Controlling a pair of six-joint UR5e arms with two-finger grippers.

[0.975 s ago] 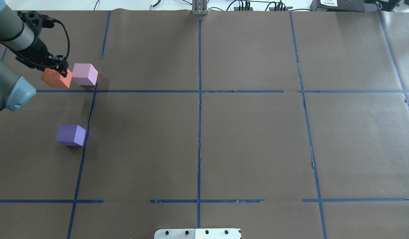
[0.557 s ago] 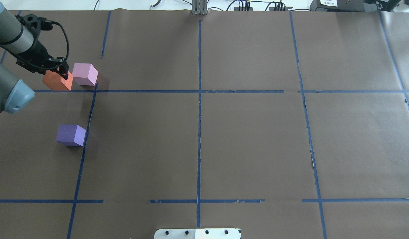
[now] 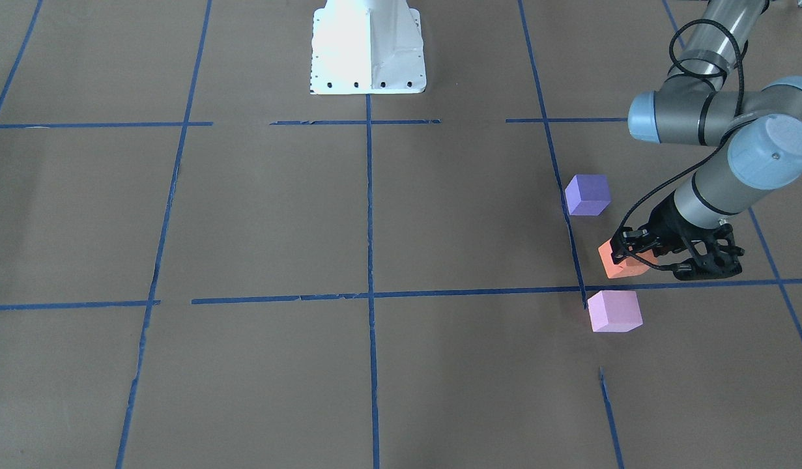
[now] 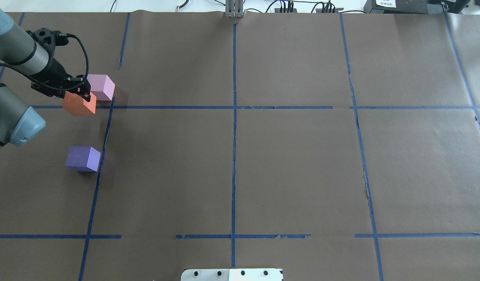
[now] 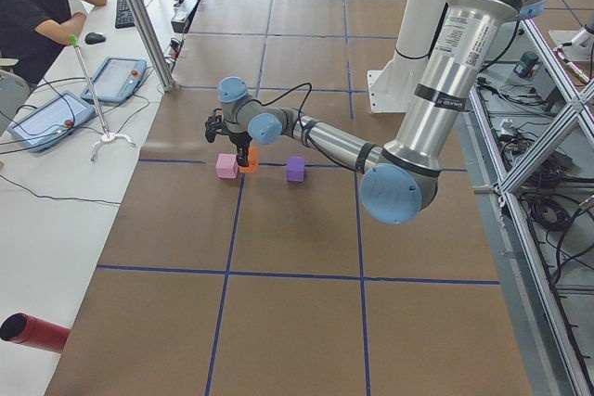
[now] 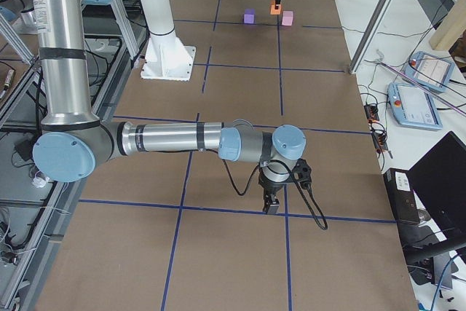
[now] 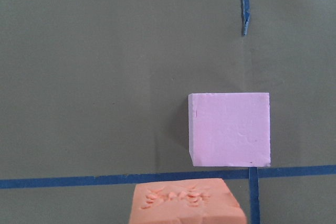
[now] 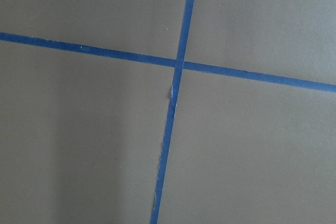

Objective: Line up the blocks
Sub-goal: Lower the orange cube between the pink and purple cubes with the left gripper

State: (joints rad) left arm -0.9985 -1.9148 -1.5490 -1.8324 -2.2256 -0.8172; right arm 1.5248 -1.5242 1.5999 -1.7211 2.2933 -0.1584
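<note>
My left gripper has the orange block. It will let go of the orange block on the paper (image 3: 601,247), setting it between the purple block and the pink block.
My left gripper (image 4: 83,93) is shut on the orange block (image 4: 78,105) and holds it just on the near side of the light pink block (image 4: 100,86). In the left wrist view the orange block (image 7: 186,203) is at the bottom edge and the pink block (image 7: 230,129) lies beyond it, apart. The dark purple block (image 4: 83,159) lies alone nearer the robot. In the front view orange (image 3: 617,264) sits between purple (image 3: 587,195) and pink (image 3: 614,311). My right gripper (image 6: 271,206) shows only in the exterior right view, low over bare paper; I cannot tell if it is open.
Brown paper with a blue tape grid (image 4: 234,107) covers the table. The white robot base (image 3: 368,45) stands at the robot's edge. An operator (image 5: 37,6) sits beyond the far edge, with tablets (image 5: 116,79) and a red cylinder (image 5: 32,333) there.
My left gripper has carried the orange block toward the robot and to the right, from beside the pink block to just in front of it. The pink and purple blocks have not moved.
</note>
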